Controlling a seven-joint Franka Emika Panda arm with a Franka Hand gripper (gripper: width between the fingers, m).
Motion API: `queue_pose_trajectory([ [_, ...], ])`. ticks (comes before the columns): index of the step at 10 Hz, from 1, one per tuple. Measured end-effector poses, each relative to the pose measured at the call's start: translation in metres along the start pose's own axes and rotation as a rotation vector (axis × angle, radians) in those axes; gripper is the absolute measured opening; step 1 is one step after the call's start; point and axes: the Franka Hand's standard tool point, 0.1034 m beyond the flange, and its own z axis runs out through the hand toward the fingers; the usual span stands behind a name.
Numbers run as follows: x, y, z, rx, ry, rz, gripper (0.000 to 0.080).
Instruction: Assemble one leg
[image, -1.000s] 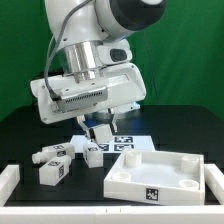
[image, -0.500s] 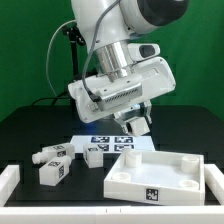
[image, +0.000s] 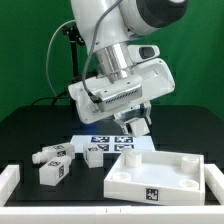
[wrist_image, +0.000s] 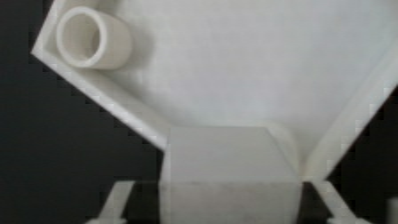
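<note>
My gripper will put the leg down on the black table (image: 151, 145) (wrist_image: 150, 176) just behind the white tray, by the end of the marker board. The leg is still held above the table.
My gripper (image: 134, 124) is shut on a leg, a small white block with a marker tag, and holds it above the table behind the white tray (image: 120, 180). In the wrist view the leg (wrist_image: 222, 172) stands between my fingers (wrist_image: 114, 202), with the tray's flat inside (wrist_image: 249, 80) below it and a round corner socket (wrist_image: 89, 38) off to one side. Three more legs lie on the black table at the exterior view's left: two (image: 50, 168) (image: 58, 152) together and one (image: 95, 152) nearer the tray.
The marker board (image: 100, 140) lies flat on the table below my gripper. White rails (image: 8, 180) (image: 215, 186) sit at the table's front corners. A green wall stands behind.
One second ago my gripper was low over the legs near the marker board. It has since moved to the exterior view's right with the leg; in the last half second it barely moved.
</note>
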Motion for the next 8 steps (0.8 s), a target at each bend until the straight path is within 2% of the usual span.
queue_pose_trajectory([
  [1,0.010,0.014,0.008,-0.018,0.014,0.016,0.0285],
  [2,0.015,0.023,0.016,-0.015,0.019,0.037,0.0285],
  [3,0.022,0.031,0.028,-0.025,0.042,0.040,0.0285],
  [6,0.038,0.036,0.052,-0.035,0.094,0.041,0.0285],
  [8,0.047,0.026,0.058,-0.028,0.115,0.045,0.0285],
])
